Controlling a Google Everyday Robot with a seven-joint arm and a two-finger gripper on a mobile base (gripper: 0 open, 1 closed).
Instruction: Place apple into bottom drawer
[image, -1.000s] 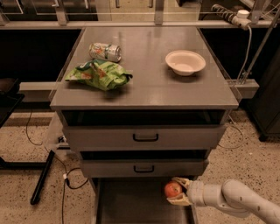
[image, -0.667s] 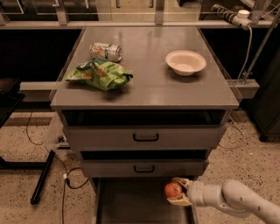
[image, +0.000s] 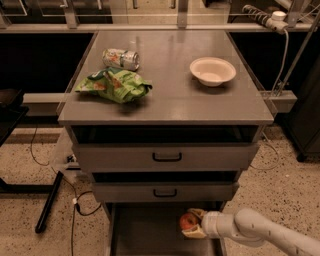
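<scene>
My gripper will let go of the apple near the middle of the open bottom drawer's grey bottom (image: 178, 233).
The red apple (image: 188, 220) with an orange-yellow blush is held in my gripper (image: 194, 223), which is shut on it. The white arm (image: 255, 231) reaches in from the lower right. The apple hangs over the right part of the bottom drawer (image: 145, 231), a grey tray pulled out at the foot of the cabinet. The two upper drawers (image: 166, 157) with black handles are closed.
On the cabinet top (image: 170, 95) lie a crushed drink can (image: 121, 58), a green chip bag (image: 115, 84) and a white bowl (image: 212, 71). Cables (image: 75, 202) trail on the speckled floor at the left. A black stand leg (image: 47, 202) lies at the lower left.
</scene>
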